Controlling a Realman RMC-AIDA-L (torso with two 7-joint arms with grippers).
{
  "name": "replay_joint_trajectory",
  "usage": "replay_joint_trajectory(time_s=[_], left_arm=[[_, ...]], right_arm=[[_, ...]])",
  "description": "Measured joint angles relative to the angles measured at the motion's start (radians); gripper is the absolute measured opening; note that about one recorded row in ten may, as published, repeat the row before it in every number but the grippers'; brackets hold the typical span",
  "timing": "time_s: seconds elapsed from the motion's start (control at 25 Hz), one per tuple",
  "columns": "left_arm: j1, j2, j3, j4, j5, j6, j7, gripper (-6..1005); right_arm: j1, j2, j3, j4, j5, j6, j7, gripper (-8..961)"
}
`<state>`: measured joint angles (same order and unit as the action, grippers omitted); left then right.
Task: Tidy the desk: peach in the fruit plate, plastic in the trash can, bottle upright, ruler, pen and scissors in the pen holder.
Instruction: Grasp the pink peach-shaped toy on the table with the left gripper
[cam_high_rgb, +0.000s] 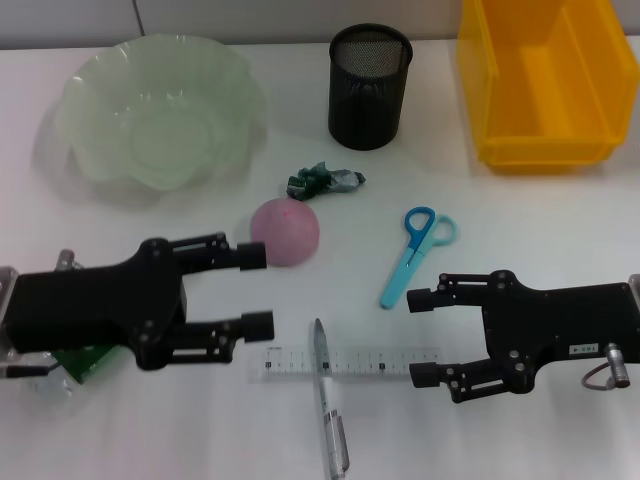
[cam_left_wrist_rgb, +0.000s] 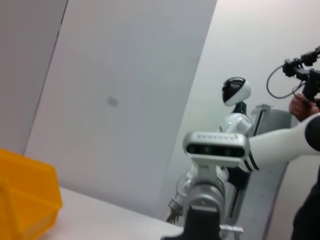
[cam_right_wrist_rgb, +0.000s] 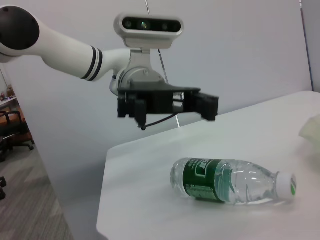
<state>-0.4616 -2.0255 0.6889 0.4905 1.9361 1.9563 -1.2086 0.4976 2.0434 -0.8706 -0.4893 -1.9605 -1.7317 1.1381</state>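
The robot's left gripper needs to next close on the middle of the pink peach (cam_high_rgb: 283, 231), since the peach belongs in the pale green fruit plate.
A pink peach (cam_high_rgb: 286, 232) lies on the white table just beyond my left gripper (cam_high_rgb: 257, 290), which is open and empty. A crumpled green-and-silver plastic wrapper (cam_high_rgb: 325, 180) lies behind the peach. Blue scissors (cam_high_rgb: 415, 250) lie just ahead of my right gripper (cam_high_rgb: 420, 336), which is open and empty. A clear ruler (cam_high_rgb: 345, 363) lies between the grippers, with a silver pen (cam_high_rgb: 328, 410) across it. The bottle (cam_right_wrist_rgb: 230, 181) lies on its side, its green label (cam_high_rgb: 85, 362) showing under my left arm. The black mesh pen holder (cam_high_rgb: 370, 85) stands at the back.
A pale green fruit plate (cam_high_rgb: 75, 100) sits at the back left. A yellow bin (cam_high_rgb: 545, 150) stands at the back right and also shows in the left wrist view (cam_left_wrist_rgb: 25, 200). The right wrist view shows the left gripper (cam_right_wrist_rgb: 167, 106) and the table's edge.
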Motion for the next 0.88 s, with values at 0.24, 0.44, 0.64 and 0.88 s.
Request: replay_joint_trajectory(time_s=[0.24, 0.44, 0.64, 0.88], left_arm=[[-0.036, -0.022, -0.038, 0.023, -0.049, -0.076, -0.042, 764], [-0.074, -0.041, -0.075, 0.088, -0.058, -0.22, -0.126, 764], [-0.126, -0.039, -0.063, 0.093, -0.051, -0.299, -0.159, 764], [-0.198, -0.04, 0.061, 0.173, 0.012, -0.457, -0.293, 763]], right_arm=[[-0.001, 0.001, -0.001, 0.0, 0.0, 0.004, 0.0, 823], [-0.003, 0.0, 0.002, 0.0, 0.0, 0.006, 0.0, 824], [-0.005, -0.001, 0.007, 0.0, 0.0, 0.01, 0.0, 823], [-0.007, -0.002, 0.009, 0.0, 0.0, 0.019, 0.0, 823]])
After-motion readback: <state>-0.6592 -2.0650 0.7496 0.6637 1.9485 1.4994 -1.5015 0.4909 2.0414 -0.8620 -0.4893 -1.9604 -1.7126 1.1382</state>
